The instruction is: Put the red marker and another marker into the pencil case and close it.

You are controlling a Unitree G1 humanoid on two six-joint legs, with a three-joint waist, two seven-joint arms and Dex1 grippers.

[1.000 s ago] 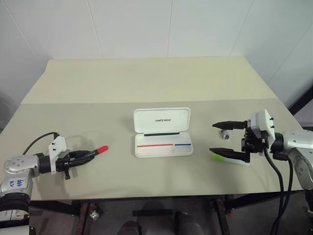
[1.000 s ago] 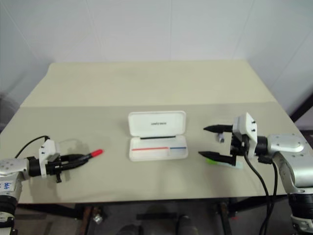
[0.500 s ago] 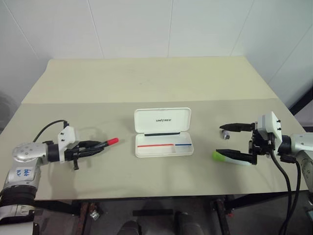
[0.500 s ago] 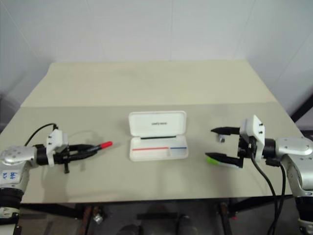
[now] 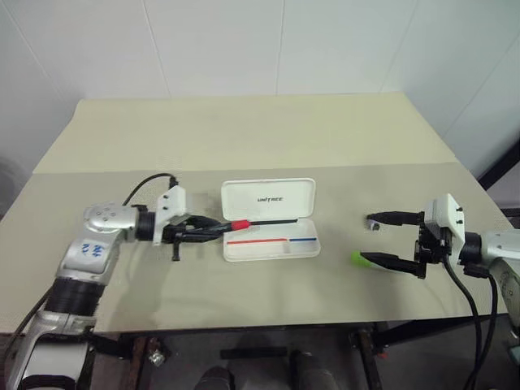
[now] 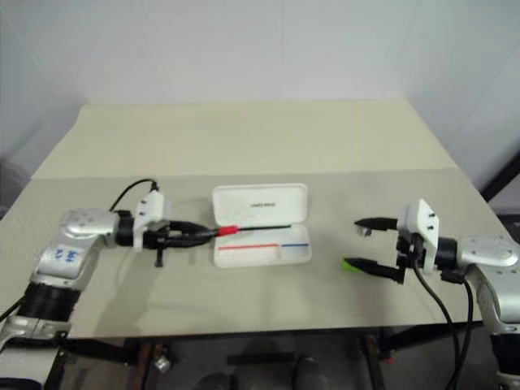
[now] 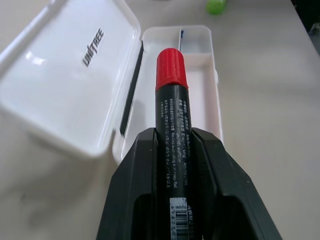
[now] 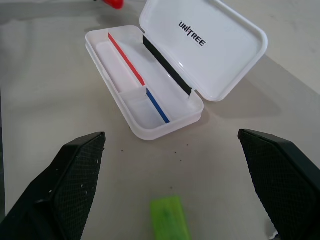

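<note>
My left gripper should release the red marker that it has, now held nearly level, in the pencil case's tray (image 5: 269, 227) (image 7: 142, 99), in the space between the lid and the red stripe.
The pencil case (image 5: 273, 251) lies open at the table's middle, its lid (image 5: 269, 197) folded back and red and blue stripes in the tray. My left gripper (image 5: 216, 228) is shut on the red marker (image 5: 240, 225), held nearly level. The marker's red cap (image 7: 170, 69) reaches over the left end of the case (image 7: 214, 85). The other marker, a stubby green-capped highlighter (image 5: 358, 258), lies on the table to the right of the case. My right gripper (image 5: 382, 239) stands open around it without touching it, and its green cap (image 8: 169, 218) shows low between the spread fingers (image 8: 75, 175).
A small grey object (image 5: 374, 225) sits on the table by my right gripper's upper finger. The beige table (image 5: 260, 138) stretches far behind the case to a white wall. Its front edge runs close below both arms.
My left gripper has carried the red marker up and to the right, from the table's left side to the case's left end. My right gripper has drawn slightly right, still open.
</note>
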